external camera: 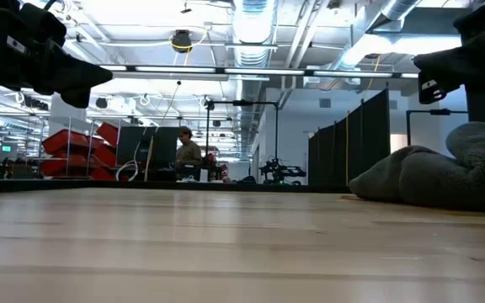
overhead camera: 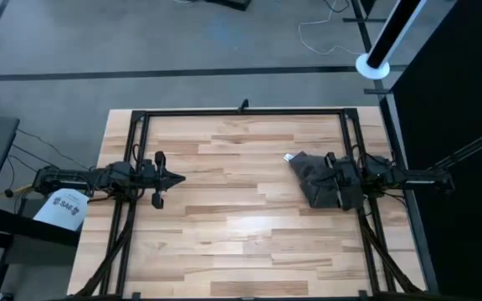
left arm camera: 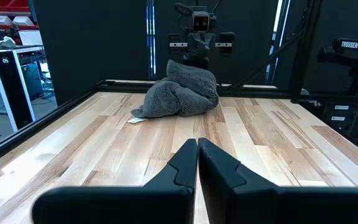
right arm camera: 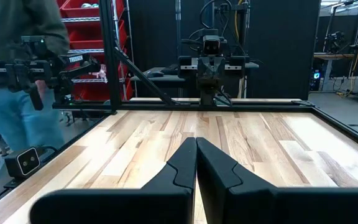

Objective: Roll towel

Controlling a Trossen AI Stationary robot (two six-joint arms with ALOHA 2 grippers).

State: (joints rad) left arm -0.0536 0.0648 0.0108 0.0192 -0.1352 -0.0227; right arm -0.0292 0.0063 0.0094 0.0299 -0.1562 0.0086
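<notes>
The dark grey towel has a small white label beside its fold. Next, my left gripper goes next to the dark grey towel's fold [overhead camera: 304, 167] beside that label and closes there.
The dark grey towel [overhead camera: 315, 186] lies in a crumpled heap on the right part of the wooden table. Its small white label [overhead camera: 289, 157] sticks out at the far left of the heap. The towel also shows in the left wrist view [left arm camera: 180, 94] and the low view [external camera: 445, 175]. My right gripper [right arm camera: 196, 144] is shut and empty. It sits over the heap [overhead camera: 329, 177], pointing toward the table's left, and its own view shows none of the towel. My left gripper [overhead camera: 178, 177] is shut and empty at the table's left, raised and pointing at the towel [left arm camera: 197, 144].
A black frame rail [overhead camera: 241, 111] runs around the table's far and side edges. Bare wood [overhead camera: 241, 201] lies between the two arms. A person [right arm camera: 11, 74] stands beyond the table's near edge. A white sheet [overhead camera: 61, 209] lies off the table's left edge.
</notes>
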